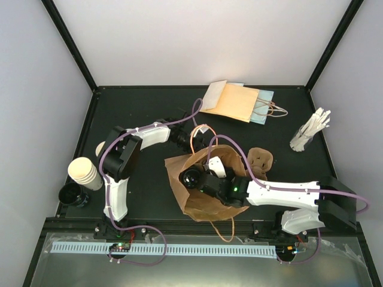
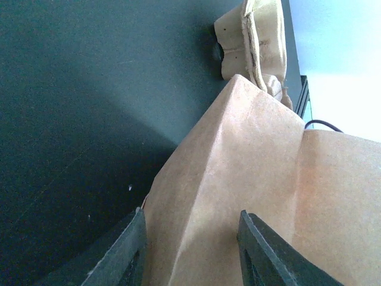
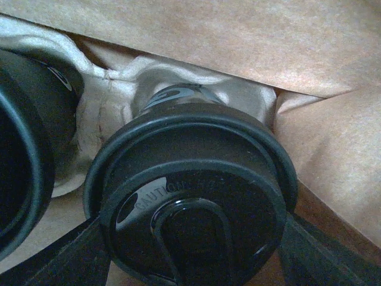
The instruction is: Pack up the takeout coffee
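I need to use my right gripper to let go of the takeout coffee inside the brown bag, on the table [image 1: 204, 143] in front of the flat paper bags.
A takeout coffee [image 3: 190, 196], its black lid facing the camera, sits in a pale moulded-pulp holder [image 3: 113, 101] inside the brown paper bag [image 1: 209, 197]. My right gripper [image 3: 193, 256] reaches into the bag, and its fingers press both sides of that lid. From above the lid [image 1: 192, 177] shows in the bag's mouth. A second lidded takeout coffee [image 3: 24, 167] stands just left of it. My left gripper [image 2: 190, 250] is at the bag's far edge [image 1: 200, 136], its fingers [image 2: 128, 250] open [image 2: 238, 179].
A stack of paper cups [image 1: 85, 173] and black lids [image 1: 72, 194] stand at the left edge. Flat paper bags [image 1: 236, 101] lie at the back, a cup of white sticks [image 1: 308, 131] at the right. A brown pulp carrier [image 1: 260, 158] lies beside the bag.
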You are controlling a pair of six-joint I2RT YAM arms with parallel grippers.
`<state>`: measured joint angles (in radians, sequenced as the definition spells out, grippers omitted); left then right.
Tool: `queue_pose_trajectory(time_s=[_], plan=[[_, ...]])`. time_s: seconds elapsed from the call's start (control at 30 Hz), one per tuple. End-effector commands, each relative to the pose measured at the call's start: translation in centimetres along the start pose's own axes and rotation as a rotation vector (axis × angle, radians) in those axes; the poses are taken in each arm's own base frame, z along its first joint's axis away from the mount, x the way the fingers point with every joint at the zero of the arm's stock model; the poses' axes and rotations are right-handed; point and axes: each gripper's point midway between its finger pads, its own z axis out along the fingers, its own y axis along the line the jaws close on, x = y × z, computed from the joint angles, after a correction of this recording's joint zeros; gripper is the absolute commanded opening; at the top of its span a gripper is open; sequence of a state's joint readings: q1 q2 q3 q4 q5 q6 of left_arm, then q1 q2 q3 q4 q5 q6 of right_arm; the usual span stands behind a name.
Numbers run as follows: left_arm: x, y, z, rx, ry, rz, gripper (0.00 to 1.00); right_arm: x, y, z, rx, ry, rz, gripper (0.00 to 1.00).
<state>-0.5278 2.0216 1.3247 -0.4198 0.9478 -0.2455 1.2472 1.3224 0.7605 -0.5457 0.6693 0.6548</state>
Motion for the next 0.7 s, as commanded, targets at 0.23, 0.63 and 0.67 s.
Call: queue_pose_trajectory(time_s=[0.23,0.63,0.67], plan=[[2.0,-2.2,0.4,0.035,0.053,0.015,0.43,2.4,-0.6,1.7,0.003,0.235,-0.109,0.39],[-2.0,-0.3,-3.2,-0.045,-0.074,-0.014,0.61,0.0,-0.4,0.7,-0.139,0.415,-0.193,0.38],[-2.7,0.1,-3.9,-0.06,-0.098,-0.021,0.64,-0.2,-0.7,0.9,-0.144,0.436,-0.196,0.38]])
